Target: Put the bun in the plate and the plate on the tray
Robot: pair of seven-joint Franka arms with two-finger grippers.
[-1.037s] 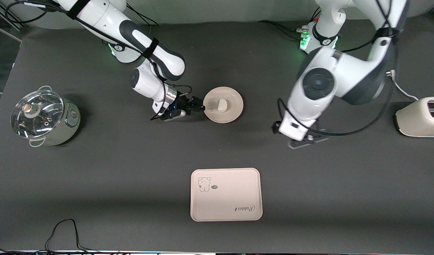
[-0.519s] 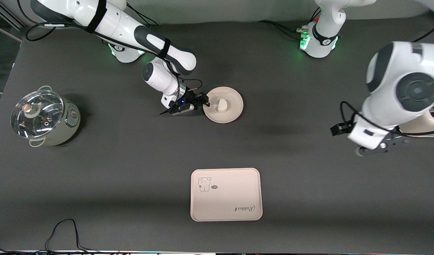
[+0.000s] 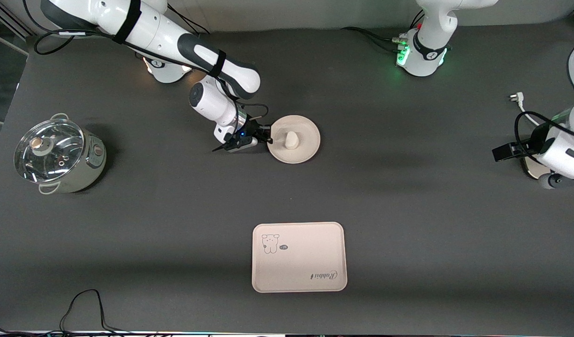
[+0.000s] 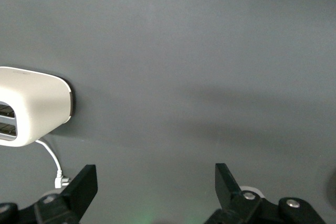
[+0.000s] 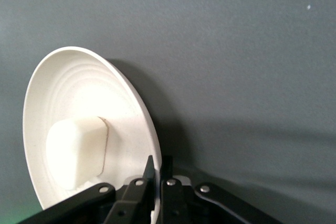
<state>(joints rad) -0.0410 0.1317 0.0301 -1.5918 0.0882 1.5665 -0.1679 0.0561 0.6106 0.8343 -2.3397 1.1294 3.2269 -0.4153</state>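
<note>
Next, I let go of the plate with my right gripper on the middle of the tray (image 3: 297,261), between the animal drawing and the lettering.
The off-white bun (image 3: 292,139) lies in the round cream plate (image 3: 307,148) on the table; both also show in the right wrist view, the bun (image 5: 79,150) inside the plate (image 5: 73,93). My right gripper (image 3: 267,139) is shut on the plate's rim at the edge toward the right arm's end; its fingers (image 5: 151,174) pinch the rim. The rectangular tray (image 3: 310,245) with the animal drawing lies nearer to the front camera, apart from the plate. My left gripper (image 3: 504,152) is open and empty, up over the table at the left arm's end (image 4: 156,182).
A lidded glass-topped pot (image 3: 57,157) stands at the right arm's end. A cream toaster (image 4: 29,106) with a white cord (image 3: 526,112) stands at the left arm's end, mostly hidden by the left arm in the front view.
My left arm has swung away from the middle toward its own end of the table. My right gripper moved in and closed on the plate's rim; the plate shifted slightly.
</note>
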